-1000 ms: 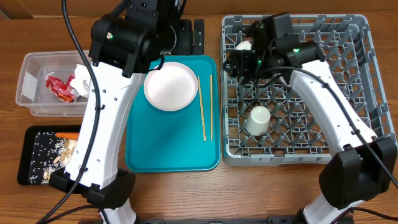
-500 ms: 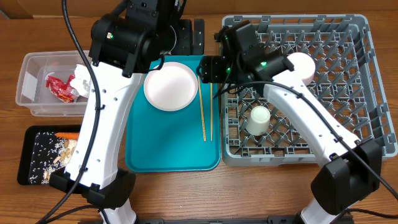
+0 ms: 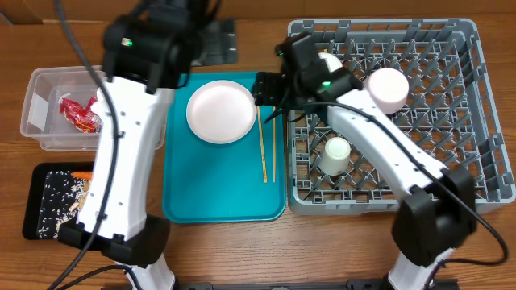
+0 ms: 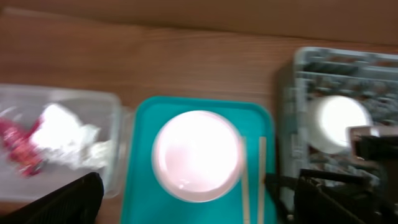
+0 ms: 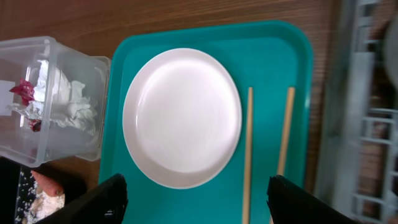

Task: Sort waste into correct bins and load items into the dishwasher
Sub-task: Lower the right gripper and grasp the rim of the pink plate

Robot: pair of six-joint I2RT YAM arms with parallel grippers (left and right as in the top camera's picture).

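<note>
The pale pink plate is beside the chopsticks. Next, my right gripper moves down to it and closes on the plate's rim (image 3: 255, 118) (image 5: 240, 127) beside the chopsticks.
The pale pink plate (image 3: 221, 111) lies on the teal tray (image 3: 224, 201), with two chopsticks (image 3: 263, 149) to its right. My right gripper (image 3: 270, 93) is open and empty above the tray's far right corner; in its wrist view the fingers (image 5: 196, 199) straddle the plate (image 5: 182, 118) and chopsticks (image 5: 249, 149). My left gripper (image 3: 211, 42) is open and empty, high over the far edge; its view is blurred (image 4: 199, 205). The grey rack (image 3: 476, 113) holds two bowls (image 3: 387, 89) (image 3: 326, 60) and a white cup (image 3: 334, 155).
The clear tub (image 3: 40, 80) at the left holds the red wrapper (image 3: 76, 113) and crumpled paper (image 3: 103, 97). The black tray (image 3: 36, 229) in front of it holds the carrot (image 3: 85, 174) and crumbly scraps (image 3: 81, 197).
My right gripper has moved left from the rack to over the teal tray's far right corner, uncovering a bowl in the rack. The left arm has swung left and back.
</note>
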